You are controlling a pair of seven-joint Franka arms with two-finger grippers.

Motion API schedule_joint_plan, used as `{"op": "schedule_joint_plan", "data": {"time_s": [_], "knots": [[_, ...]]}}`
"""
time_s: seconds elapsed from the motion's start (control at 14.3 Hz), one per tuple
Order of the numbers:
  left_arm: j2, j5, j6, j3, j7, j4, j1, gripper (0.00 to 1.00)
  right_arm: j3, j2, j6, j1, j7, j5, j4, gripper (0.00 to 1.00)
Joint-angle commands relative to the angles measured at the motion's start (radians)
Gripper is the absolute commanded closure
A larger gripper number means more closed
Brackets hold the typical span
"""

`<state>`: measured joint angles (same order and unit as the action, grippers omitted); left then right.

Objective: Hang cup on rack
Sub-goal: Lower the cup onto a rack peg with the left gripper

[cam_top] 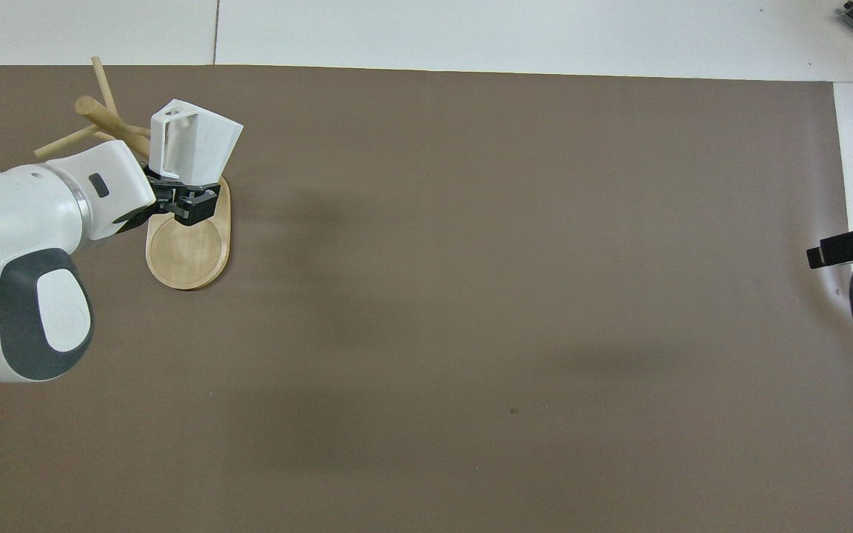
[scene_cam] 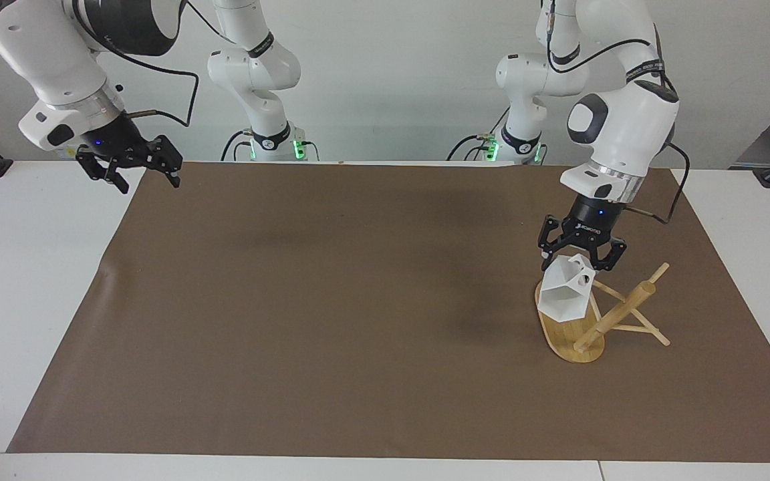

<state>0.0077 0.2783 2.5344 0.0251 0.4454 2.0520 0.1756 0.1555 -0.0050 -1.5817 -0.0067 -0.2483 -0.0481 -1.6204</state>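
My left gripper has the white cup to place. It will let go of the cup on the rack's thin peg (cam_top: 166, 146) above the oval base.
The white faceted cup (scene_cam: 564, 298) hangs tilted from my left gripper (scene_cam: 583, 259), which is shut on the bottom end of its body, the handle free. The cup is in the air over the end of the rack's oval base (scene_cam: 569, 336) that lies farther from the robots, close beside a thin peg (scene_cam: 615, 294). The bamboo rack's thick post (scene_cam: 615, 315) stands just past the cup, toward the left arm's end of the table. In the overhead view the cup (cam_top: 195, 141) covers part of the rack (cam_top: 188, 252), with the left gripper (cam_top: 184, 201) over the base. My right gripper (scene_cam: 136, 175) is open and empty, raised over the mat's corner at its own end.
A brown mat (scene_cam: 358, 300) covers most of the white table (scene_cam: 31, 280). Only the tip of the right gripper (cam_top: 837, 252) shows in the overhead view, at the mat's edge.
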Motion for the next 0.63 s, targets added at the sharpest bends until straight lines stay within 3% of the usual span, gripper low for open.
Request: {"op": "schedule_joint_plan", "data": {"time_s": [0.0, 0.56], "knots": [[0.024, -0.027, 0.003, -0.002, -0.028, -0.023, -0.002, 1.0, 0.009, 0.002, 0.017, 0.001, 0.024, 0.019, 0.008, 0.0], [0.037, -0.027, 0.001, -0.01, -0.105, -0.016, -0.01, 1.0, 0.044, 0.003, 0.031, 0.002, 0.176, 0.016, 0.011, 0.0]]}}
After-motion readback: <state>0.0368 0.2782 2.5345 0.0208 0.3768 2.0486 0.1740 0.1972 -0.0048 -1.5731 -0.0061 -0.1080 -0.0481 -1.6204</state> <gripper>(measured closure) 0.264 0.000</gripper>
